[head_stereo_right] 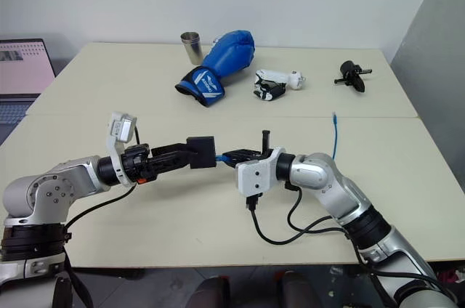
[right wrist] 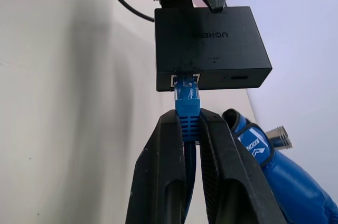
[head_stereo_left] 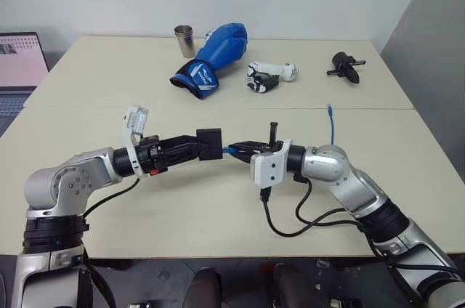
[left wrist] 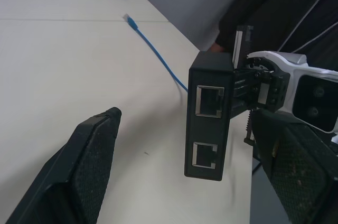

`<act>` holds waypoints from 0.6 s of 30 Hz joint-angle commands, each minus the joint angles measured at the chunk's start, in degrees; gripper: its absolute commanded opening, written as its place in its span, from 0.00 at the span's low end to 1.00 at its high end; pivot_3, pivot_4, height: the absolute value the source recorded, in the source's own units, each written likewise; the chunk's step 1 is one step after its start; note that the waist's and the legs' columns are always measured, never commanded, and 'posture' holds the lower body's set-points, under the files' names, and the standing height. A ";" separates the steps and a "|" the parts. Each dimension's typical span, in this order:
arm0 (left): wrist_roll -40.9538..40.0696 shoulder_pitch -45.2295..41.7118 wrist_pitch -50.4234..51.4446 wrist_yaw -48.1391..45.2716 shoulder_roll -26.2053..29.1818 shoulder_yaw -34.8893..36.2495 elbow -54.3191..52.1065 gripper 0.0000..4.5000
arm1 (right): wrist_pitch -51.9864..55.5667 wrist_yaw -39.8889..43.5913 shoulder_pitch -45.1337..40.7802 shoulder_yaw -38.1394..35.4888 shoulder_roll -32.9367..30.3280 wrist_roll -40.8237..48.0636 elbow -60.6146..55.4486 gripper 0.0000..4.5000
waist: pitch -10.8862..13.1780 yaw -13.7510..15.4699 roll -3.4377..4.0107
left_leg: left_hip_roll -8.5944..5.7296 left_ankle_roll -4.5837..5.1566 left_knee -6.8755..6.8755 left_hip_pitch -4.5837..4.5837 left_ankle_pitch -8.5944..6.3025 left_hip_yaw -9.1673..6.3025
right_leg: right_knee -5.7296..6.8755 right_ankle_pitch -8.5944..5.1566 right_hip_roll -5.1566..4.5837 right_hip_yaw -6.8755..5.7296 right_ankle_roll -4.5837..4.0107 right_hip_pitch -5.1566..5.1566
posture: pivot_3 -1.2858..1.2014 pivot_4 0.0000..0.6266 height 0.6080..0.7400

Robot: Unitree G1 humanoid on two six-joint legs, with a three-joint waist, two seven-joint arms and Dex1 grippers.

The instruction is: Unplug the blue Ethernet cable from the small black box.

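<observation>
I am pinching the boot's sides with my right gripper, so next I clamp the box with my left gripper, then turn my right gripper and pinch across the plug's latch (right wrist: 186, 91) first.
The small black box (head_stereo_left: 209, 142) hangs in the air above the table, with two empty ports (left wrist: 209, 101) on the side facing my left gripper. The blue Ethernet cable's plug (right wrist: 186, 94) sits in a port on the opposite side. My right gripper (right wrist: 189, 118) is shut on the cable's boot just behind the plug. The cable (head_stereo_left: 332, 126) trails back to the right, and its free end (left wrist: 128, 18) lies on the table. My left gripper (left wrist: 186, 113) is open, its fingers spread wide on either side of the box, with gaps showing.
At the back of the table lie a blue boxing glove (head_stereo_left: 211, 57), a metal cup (head_stereo_left: 184, 39), a white and black gadget (head_stereo_left: 269, 75) and a black knobbed tool (head_stereo_left: 346, 67). A laptop (head_stereo_left: 18, 68) stands off the left edge.
</observation>
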 commanded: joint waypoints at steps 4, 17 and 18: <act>-1.11 -3.05 0.26 -2.59 0.21 -1.09 0.37 0.93 | -1.64 1.57 -0.81 -2.88 0.06 1.39 -2.61 0.02 | 0.00 0.23 0.00 | -0.01 0.00 0.00 0.00 0.00 0.00 | 0.00 0.00 0.00 0.00 0.00 0.01 | 0.52 0.24 1.00; 0.44 -5.02 -0.95 -5.63 0.04 -3.89 2.65 0.42 | -4.02 1.39 -1.12 -3.38 0.61 0.30 -2.58 0.02 | 0.00 0.27 0.00 | -0.01 0.00 0.00 0.01 0.00 0.01 | 0.00 0.00 0.00 0.01 0.00 0.01 | 0.52 0.24 1.00; 0.46 -5.08 -0.97 -5.76 -0.01 -3.98 2.70 0.37 | -4.15 1.45 -1.03 -3.36 0.65 0.42 -2.66 0.02 | 0.00 0.28 0.00 | -0.01 0.00 0.00 0.01 0.00 0.01 | 0.00 0.00 0.00 0.01 0.00 0.01 | 0.52 0.24 1.00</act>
